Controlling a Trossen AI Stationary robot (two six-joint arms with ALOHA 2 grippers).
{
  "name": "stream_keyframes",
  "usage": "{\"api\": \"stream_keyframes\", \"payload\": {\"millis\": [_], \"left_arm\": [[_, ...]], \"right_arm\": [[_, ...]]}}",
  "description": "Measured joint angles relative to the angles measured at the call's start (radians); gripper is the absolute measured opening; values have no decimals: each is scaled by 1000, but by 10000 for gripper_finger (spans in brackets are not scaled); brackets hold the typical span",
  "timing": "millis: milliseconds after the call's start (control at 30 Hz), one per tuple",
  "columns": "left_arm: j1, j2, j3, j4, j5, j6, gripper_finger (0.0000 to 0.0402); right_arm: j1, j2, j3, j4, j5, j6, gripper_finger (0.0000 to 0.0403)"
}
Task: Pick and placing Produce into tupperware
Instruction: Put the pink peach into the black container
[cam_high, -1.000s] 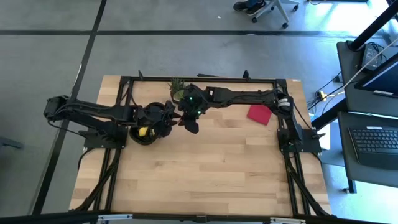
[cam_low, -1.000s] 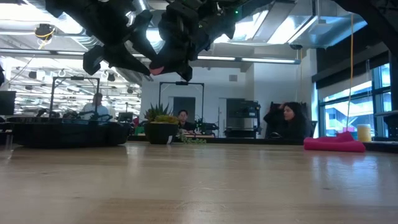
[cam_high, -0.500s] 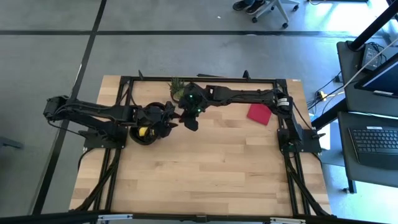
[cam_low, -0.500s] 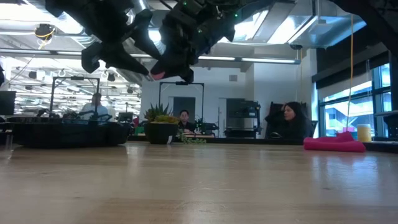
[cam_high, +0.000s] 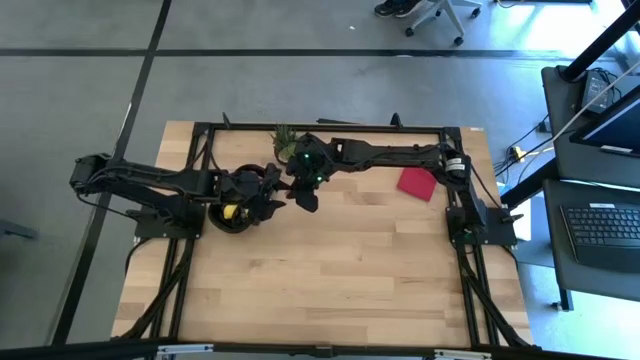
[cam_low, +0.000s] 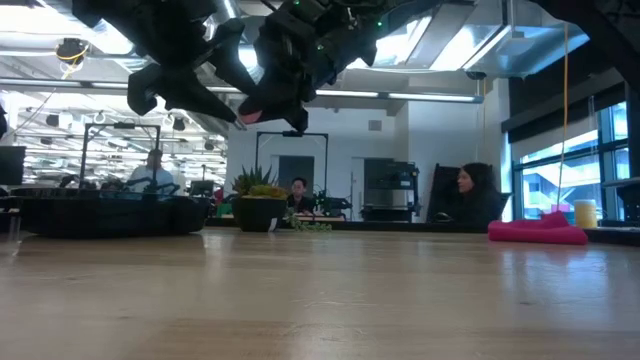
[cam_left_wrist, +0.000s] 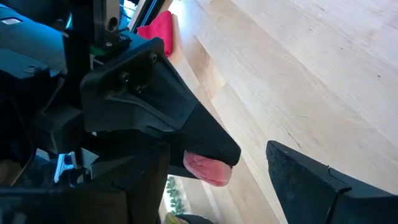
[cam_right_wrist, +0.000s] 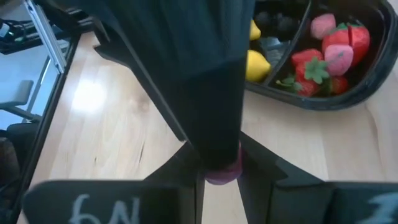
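My left gripper will close around the pink piece from my right gripper, which lies off-center in my open left gripper, and carry it to the tupperware (cam_high: 231, 215).
The black tupperware (cam_right_wrist: 323, 68) sits at the table's left under my left arm. Its compartments hold red strawberries (cam_right_wrist: 339, 46), yellow lemons (cam_right_wrist: 256, 64) and dark berries. Just right of it, high above the table, my right gripper (cam_low: 262, 110) is shut on a small pinkish piece of produce (cam_left_wrist: 208, 169). My left gripper (cam_left_wrist: 230, 193) is open. Its two fingers (cam_left_wrist: 311, 180) stand on either side of the right gripper's tips and the pink piece. I cannot see them touch it. My right gripper pinches the pink piece (cam_right_wrist: 221, 175) between its two fingers, at their free ends. The fingers slant down from the table's right side. The piece is lifted clear, well above the wood, and sticks out a little below the fingertips (cam_low: 248, 116).
A small potted plant (cam_high: 285, 135) stands at the far edge behind the grippers. A flat red square (cam_high: 416, 183) lies at the far right. The near half of the wooden table (cam_high: 330, 290) is bare. People sit in the room beyond the table.
My left gripper's fingers have spread wider apart around the pink piece. The wrist has rolled slightly. The piece stays between my right gripper's fingers at the same height. Neither arm has moved across the table.
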Motion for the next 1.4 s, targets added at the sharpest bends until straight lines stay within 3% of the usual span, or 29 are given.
{"api": "stream_keyframes", "payload": {"millis": [433, 933, 1400], "left_arm": [[-1, 0, 0, 4, 0, 3, 251], [0, 0, 0, 10, -5, 5, 152], [0, -1, 0, 6, -10, 7, 110]], "right_arm": [[13, 0, 0, 41, -53, 6, 72], [15, -1, 6, 40, -61, 7, 72], [19, -1, 48, -4, -61, 4, 72]]}}
